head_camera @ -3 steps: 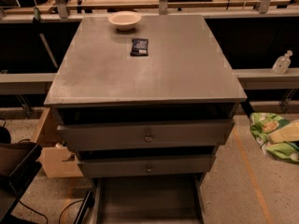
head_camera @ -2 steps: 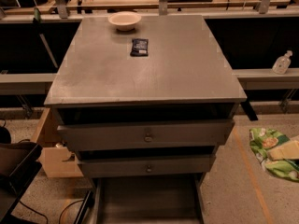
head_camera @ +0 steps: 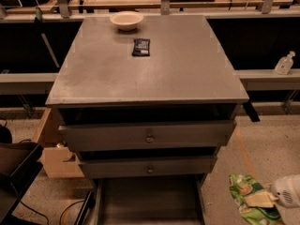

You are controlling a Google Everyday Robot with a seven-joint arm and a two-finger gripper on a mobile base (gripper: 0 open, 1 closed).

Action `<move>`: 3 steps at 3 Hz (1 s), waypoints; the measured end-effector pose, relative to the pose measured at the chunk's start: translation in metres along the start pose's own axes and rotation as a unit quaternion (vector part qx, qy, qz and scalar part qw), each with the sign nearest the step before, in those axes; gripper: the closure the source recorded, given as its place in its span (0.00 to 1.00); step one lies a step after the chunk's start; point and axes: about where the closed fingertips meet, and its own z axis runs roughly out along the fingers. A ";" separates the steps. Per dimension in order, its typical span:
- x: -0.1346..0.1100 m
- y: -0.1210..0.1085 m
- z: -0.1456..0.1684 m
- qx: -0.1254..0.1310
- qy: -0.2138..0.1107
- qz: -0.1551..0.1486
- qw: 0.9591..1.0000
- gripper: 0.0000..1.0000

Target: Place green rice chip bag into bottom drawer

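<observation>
Next, I let go of the green rice chip bag with my gripper midway (head_camera: 153,208) between the sides of the open bottom drawer.
The green rice chip bag (head_camera: 244,191) is a crinkly light-green bag hanging at the lower right, beside the cabinet's right side and above the floor. My gripper (head_camera: 260,199), with its white body at the right edge, is shut on the bag's right part. The bottom drawer (head_camera: 150,199) is pulled out at the foot of the grey cabinet, its flat grey floor showing. The bag is to the right of the drawer, outside it.
On the cabinet top (head_camera: 187,69) lie a white bowl (head_camera: 126,19) and a small black packet (head_camera: 141,47). Two upper drawers with knobs (head_camera: 149,138) stand slightly open. A cardboard box (head_camera: 56,158) and a black seat (head_camera: 18,170) are at the left. A soap bottle (head_camera: 284,63) is at the right.
My gripper and the green bag have moved down and to the left, from beside the upper drawers to the level of the bottom drawer. The cabinet has not changed.
</observation>
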 end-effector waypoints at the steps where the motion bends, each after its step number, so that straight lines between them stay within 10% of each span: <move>1: 0.015 -0.015 0.071 0.004 -0.004 0.000 1.000 1.00; 3: 0.010 0.005 0.109 -0.009 0.000 -0.007 1.000 1.00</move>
